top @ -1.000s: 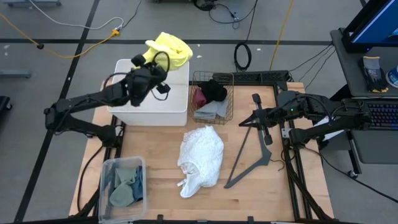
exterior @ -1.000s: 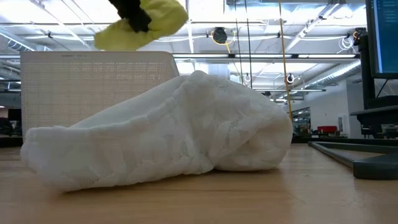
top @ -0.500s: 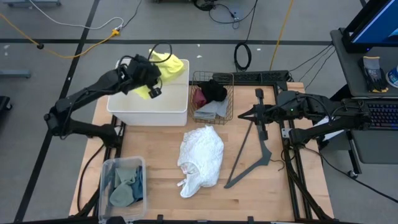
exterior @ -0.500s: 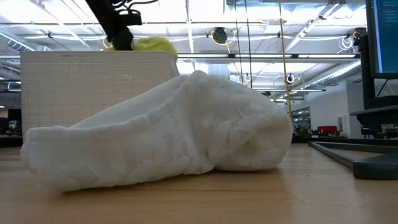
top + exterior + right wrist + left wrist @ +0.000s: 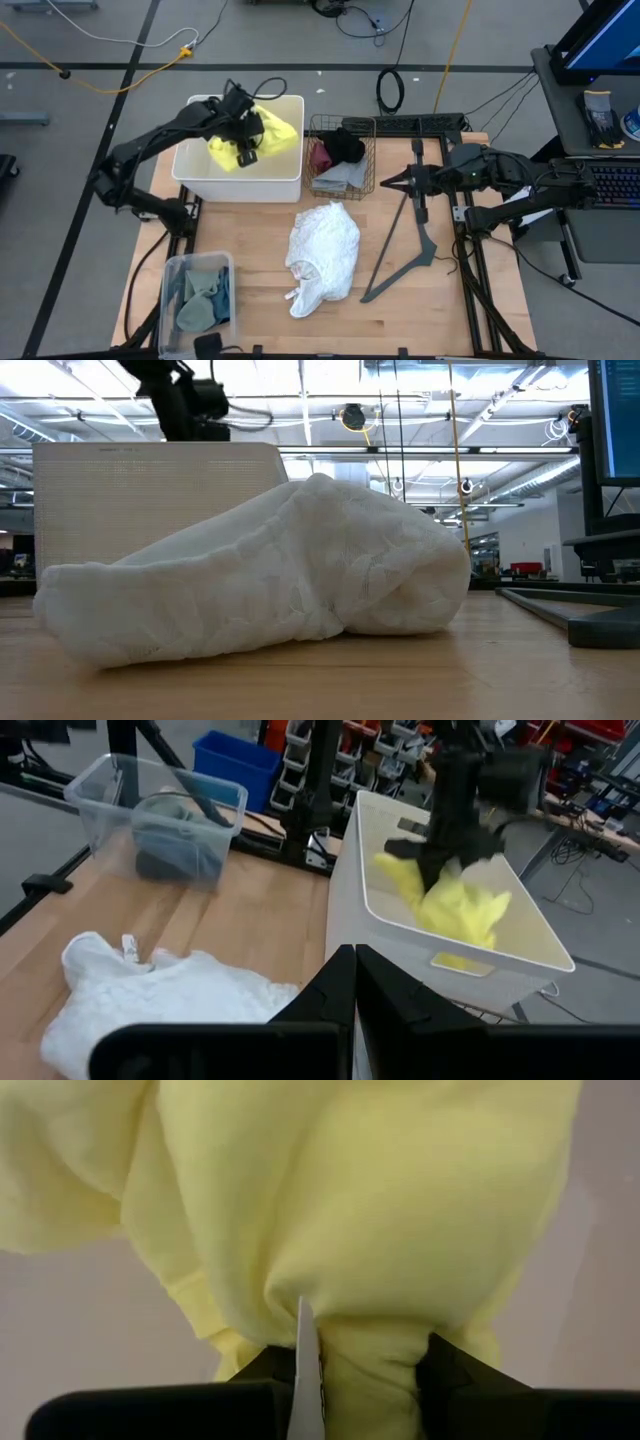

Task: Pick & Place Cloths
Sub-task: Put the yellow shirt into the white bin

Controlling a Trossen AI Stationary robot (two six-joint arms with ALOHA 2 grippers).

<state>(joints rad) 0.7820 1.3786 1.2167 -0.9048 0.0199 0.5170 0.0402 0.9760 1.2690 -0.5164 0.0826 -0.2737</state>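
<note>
My left gripper will let go of the yellow cloth in the white bin's near corner (image 5: 262,164) beside the wire basket.
The yellow cloth (image 5: 262,138) hangs from my left gripper (image 5: 244,143) inside the white bin (image 5: 285,178); the right wrist view shows the yellow cloth (image 5: 455,905) below the left gripper (image 5: 437,852). A crumpled white cloth (image 5: 323,255) lies on the table, filling the low view as the white cloth (image 5: 270,575). Maroon, black and grey cloths sit in a wire basket (image 5: 340,152). Teal and sage cloths lie in a clear tub (image 5: 198,295). My right gripper (image 5: 392,183) is shut and hovers right of the basket, touching nothing. My left gripper pinches a gathered bunch of the yellow cloth (image 5: 368,1365) between its two fingers (image 5: 445,1368), several layers together. It comes from above, pointing down into the bin. The cloth hangs slack below the fingers, and its lower part (image 5: 470,925) spreads near the bin's floor.
A thin black angled bar (image 5: 405,240) lies on the table's right part, under the right arm. The bin's wall (image 5: 150,500) stands behind the white cloth in the low view. Bare wood shows near the table's near edge (image 5: 420,310).
My left gripper has come from above the bin's far rim, toward the near edge and down into the bin, carrying the yellow cloth, which now hangs inside the walls. My right gripper has slid a little toward the basket.
</note>
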